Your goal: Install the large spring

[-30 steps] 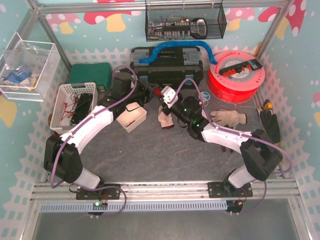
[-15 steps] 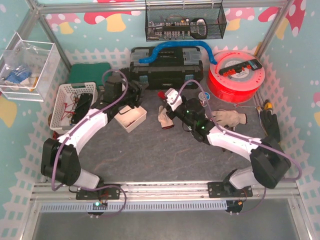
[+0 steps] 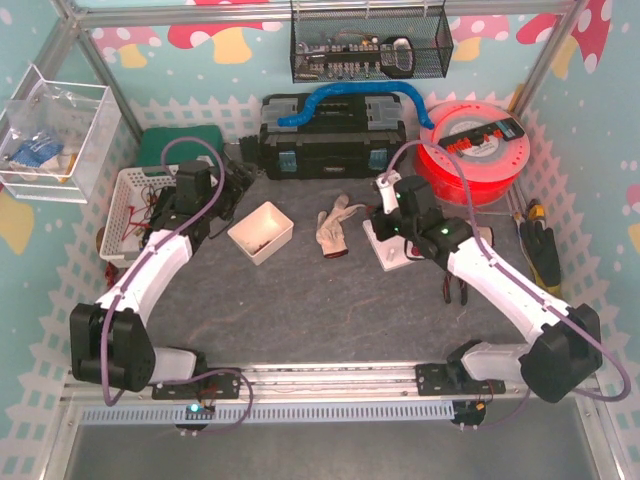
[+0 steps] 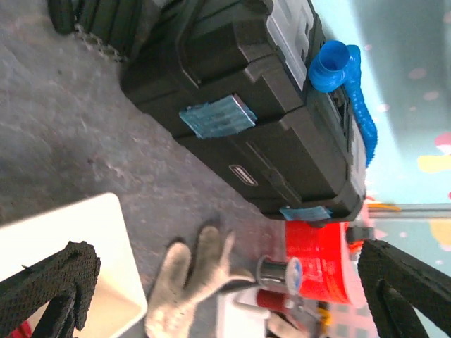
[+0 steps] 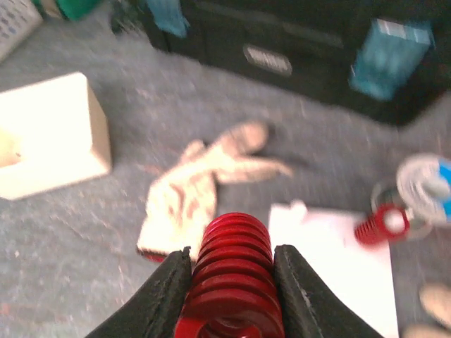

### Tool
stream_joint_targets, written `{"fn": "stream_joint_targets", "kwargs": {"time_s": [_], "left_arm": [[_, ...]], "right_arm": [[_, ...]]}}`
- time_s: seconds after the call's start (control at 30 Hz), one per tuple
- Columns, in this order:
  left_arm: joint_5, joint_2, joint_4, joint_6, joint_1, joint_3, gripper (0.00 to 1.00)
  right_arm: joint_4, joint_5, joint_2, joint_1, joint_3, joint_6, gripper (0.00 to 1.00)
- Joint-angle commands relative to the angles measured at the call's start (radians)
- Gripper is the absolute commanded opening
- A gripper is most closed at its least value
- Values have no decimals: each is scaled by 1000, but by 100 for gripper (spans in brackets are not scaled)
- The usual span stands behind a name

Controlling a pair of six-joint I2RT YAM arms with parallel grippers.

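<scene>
I need to use my right gripper to let go of the large spring on the white base plate's near corner (image 3: 392,262), beside the worn glove.
The large spring (image 5: 233,271) is a thick red coil, and my right gripper (image 5: 232,255) is shut on it, one black finger on each side. From above, that gripper (image 3: 386,222) hangs over the far-left part of a white base plate (image 3: 392,250). On the plate (image 5: 331,257), a smaller red spring (image 5: 379,224) stands at its far right. My left gripper (image 4: 225,282) is open and empty, its fingers (image 4: 53,278) spread wide. It hovers at the left (image 3: 218,190) between the white basket and the white box.
A white box (image 3: 262,232) and a worn glove (image 3: 335,225) lie mid-table. A black toolbox (image 3: 335,140) with a blue hose (image 3: 345,98) stands behind, a red filament spool (image 3: 470,150) at back right. A white wire basket (image 3: 150,210) sits left. Another glove (image 3: 460,236) and tools (image 3: 540,240) lie right.
My left gripper has opened and pulled back left toward the basket. My right gripper has carried the large spring right, from beside the glove to over the white plate.
</scene>
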Motion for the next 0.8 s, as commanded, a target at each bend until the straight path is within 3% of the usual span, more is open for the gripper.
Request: {"fn": "stream_joint_targets", "kwargs": {"time_s": [0.0, 0.27, 0.47, 0.77], "left_arm": [[-96, -23, -37, 183, 3, 11, 99], [-160, -59, -36, 326, 4, 1, 99], [-150, -81, -36, 382, 2, -13, 99], [-159, -95, -36, 348, 2, -34, 99]], "right_arm": [[-327, -98, -24, -113, 45, 136, 0], [-529, -136, 82, -173, 151, 149, 0], [-521, -131, 159, -175, 175, 175, 0], [-483, -110, 222, -192, 139, 183, 0]]}}
